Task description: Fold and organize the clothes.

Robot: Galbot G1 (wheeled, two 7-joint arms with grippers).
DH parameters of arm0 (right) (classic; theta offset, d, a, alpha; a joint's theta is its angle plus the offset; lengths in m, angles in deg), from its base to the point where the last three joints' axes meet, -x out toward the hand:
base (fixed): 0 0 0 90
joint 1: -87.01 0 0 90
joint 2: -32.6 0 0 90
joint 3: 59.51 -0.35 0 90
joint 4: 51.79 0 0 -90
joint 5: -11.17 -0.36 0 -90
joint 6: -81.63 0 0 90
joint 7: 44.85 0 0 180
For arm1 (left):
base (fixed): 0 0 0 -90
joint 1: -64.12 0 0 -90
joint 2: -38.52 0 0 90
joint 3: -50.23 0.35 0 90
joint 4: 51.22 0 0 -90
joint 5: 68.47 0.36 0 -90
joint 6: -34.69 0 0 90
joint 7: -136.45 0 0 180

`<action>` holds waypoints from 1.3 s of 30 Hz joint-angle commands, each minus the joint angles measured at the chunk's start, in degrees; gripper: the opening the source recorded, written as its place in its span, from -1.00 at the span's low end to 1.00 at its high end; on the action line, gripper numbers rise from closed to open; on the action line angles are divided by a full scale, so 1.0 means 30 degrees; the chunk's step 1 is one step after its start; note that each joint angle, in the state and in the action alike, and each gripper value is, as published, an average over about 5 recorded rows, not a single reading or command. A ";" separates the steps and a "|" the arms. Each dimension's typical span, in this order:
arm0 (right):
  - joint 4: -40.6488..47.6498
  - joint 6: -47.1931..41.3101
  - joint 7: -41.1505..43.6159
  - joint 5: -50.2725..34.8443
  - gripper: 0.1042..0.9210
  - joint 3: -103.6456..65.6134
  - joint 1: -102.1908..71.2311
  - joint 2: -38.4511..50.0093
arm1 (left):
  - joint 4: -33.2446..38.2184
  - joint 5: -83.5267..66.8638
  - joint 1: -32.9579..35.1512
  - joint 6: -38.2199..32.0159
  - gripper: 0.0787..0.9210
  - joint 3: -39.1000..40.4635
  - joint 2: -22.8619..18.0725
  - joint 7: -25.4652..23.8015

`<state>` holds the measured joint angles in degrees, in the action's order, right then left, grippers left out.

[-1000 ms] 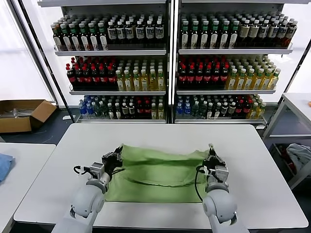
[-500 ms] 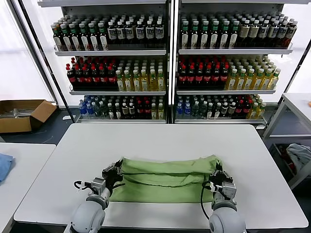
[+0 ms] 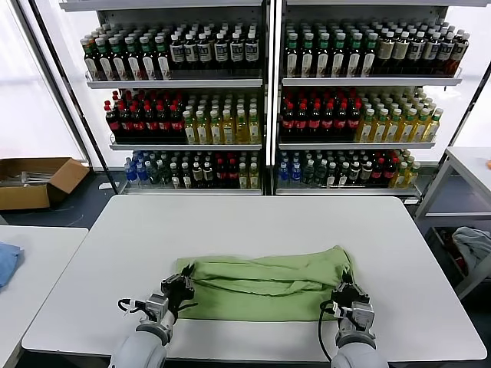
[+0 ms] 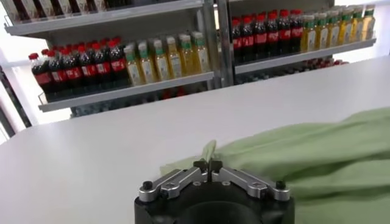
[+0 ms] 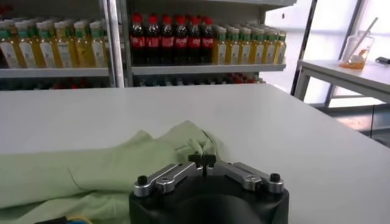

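Note:
My left gripper is pinching just a thin strip of the light green shirt. It should open and grab a fuller bunch of the shirt's edge (image 3: 185, 264) before folding.
The light green shirt (image 3: 261, 282) lies folded into a wide band on the white table (image 3: 253, 222), close to its front edge. My left gripper (image 3: 182, 285) is shut on the shirt's left edge; in the left wrist view the gripper (image 4: 208, 164) pinches a thin strip of green cloth (image 4: 341, 152). My right gripper (image 3: 347, 290) is shut on the shirt's right edge, and in the right wrist view the gripper (image 5: 202, 159) holds a bunched fold of the shirt (image 5: 91, 170). The collar, buttons and print are hidden.
Shelves of bottled drinks (image 3: 261, 100) stand behind the table. A cardboard box (image 3: 34, 180) sits on the floor at the left. A side table with a blue cloth (image 3: 6, 261) is at the left edge, and another table (image 3: 468, 165) at the right.
Both grippers have pulled the shirt's far edge toward the table's front edge, laying it over the near part. The shirt is now a narrower band.

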<state>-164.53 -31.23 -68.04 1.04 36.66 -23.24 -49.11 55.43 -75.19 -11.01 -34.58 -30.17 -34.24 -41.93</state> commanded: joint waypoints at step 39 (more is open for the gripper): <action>-0.4095 0.1902 0.0147 0.0495 0.76 0.0303 -0.1488 0.0477 | 0.1129 -0.1761 0.0768 0.1595 0.77 -0.1249 -0.1409 0.2295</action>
<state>-174.79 -26.03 -67.69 2.88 37.28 -27.32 -47.85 60.02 -75.75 -8.60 -31.26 -33.09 -37.78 -36.56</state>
